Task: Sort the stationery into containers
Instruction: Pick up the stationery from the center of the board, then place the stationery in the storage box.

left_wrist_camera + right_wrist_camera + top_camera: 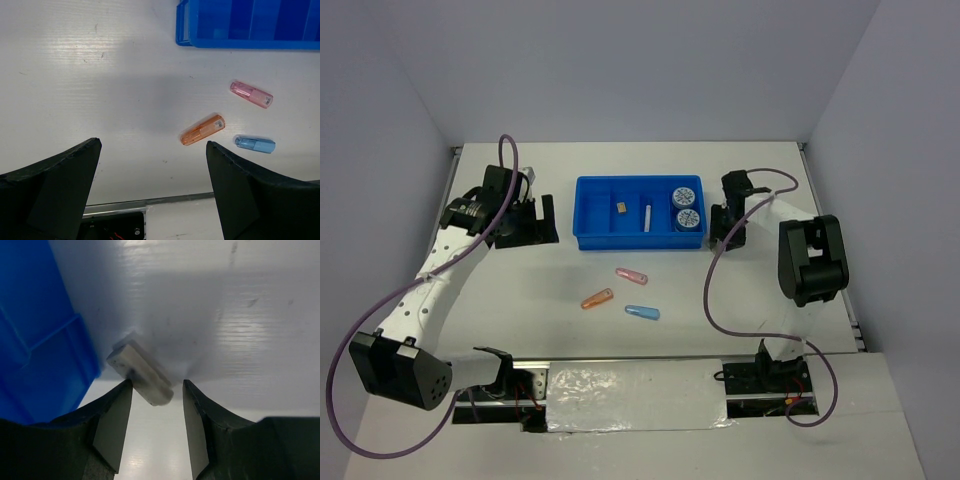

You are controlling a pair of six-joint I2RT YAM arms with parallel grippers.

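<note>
The orange capsule's middle (pixel 596 299) (pixel 200 131) is the next place for my left gripper to go and close, because the capsule belongs in the blue tray.
The blue tray (pixel 584 212) holds two round blue-white discs (pixel 686 206), a white pen (pixel 647 217) and a tan block (pixel 621 207). Pink (pixel 632 275), orange (pixel 597 298) and blue (pixel 642 312) capsules lie on the table in front of it. My right gripper (pixel 157 382) is low at the tray's right end, open. A whitish block (pixel 140 372) lies aslant between its fingertips, against the left one and apart from the right one. My left gripper (pixel 153 144) hangs wide open and holds nothing, left of the tray, with the orange capsule (pixel 202 130) ahead of it.
The tray's outer wall (pixel 45 350) stands close on the left of my right fingers. The right arm's purple cable (pixel 712 290) loops over the table right of the capsules. A metal rail (pixel 150 202) runs along the table's near edge.
</note>
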